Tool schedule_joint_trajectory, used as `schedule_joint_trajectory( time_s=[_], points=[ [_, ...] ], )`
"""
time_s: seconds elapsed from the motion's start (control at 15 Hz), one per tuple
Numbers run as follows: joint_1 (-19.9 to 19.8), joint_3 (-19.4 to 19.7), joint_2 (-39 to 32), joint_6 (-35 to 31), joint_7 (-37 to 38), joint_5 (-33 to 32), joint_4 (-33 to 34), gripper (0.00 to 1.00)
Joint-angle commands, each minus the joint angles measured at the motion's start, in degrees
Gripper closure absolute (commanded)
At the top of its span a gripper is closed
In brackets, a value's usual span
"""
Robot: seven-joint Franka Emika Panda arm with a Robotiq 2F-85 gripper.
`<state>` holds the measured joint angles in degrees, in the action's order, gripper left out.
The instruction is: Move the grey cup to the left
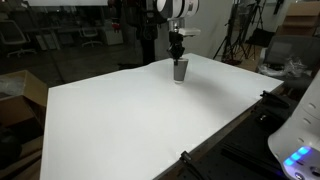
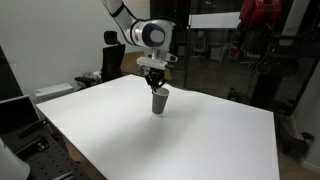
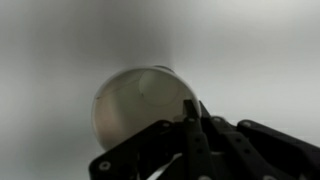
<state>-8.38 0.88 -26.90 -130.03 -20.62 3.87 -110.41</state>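
My gripper should set the grey cup down near the far edge of the white table (image 1: 159, 80), a little toward the boxes.
The grey cup (image 1: 180, 70) is small, tapered and handleless. It is near the far side of the white table (image 1: 130, 125), and also shows in an exterior view (image 2: 159, 102). My gripper (image 1: 178, 58) comes down from above with its fingers pinched on the cup's rim, seen too in an exterior view (image 2: 156, 88). In the wrist view the cup (image 3: 135, 105) is seen from above, its open mouth round, with my fingers (image 3: 192, 112) shut on its right rim. Whether the cup touches the table I cannot tell.
The white table (image 2: 170, 140) has a dark edge on the near side (image 1: 215, 145). Office chairs, stands and boxes (image 1: 20, 90) surround it. A white device with a blue light (image 1: 300, 150) sits beside the table corner.
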Motion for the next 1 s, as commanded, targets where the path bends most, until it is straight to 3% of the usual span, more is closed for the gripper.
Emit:
schedule_joint_trajectory(
  time_s=[0.0,0.27,0.6,0.67,0.73,0.93],
  points=[
    [3.2,0.5,-3.6,6.7,5.2,-5.1,7.9,0.99],
    [6.8,0.5,-7.8,11.5,9.4,-9.9,15.2,0.99],
    [9.1,-1.4,-9.3,8.2,12.3,-8.3,19.5,0.99],
    [8.2,-2.7,-7.7,8.7,9.2,-6.9,18.2,0.71],
    [6.6,-4.1,-5.0,10.4,4.3,-5.9,15.8,0.71],
    [2.7,-4.7,2.1,17.6,-7.0,-4.6,8.0,0.50]
  ],
)
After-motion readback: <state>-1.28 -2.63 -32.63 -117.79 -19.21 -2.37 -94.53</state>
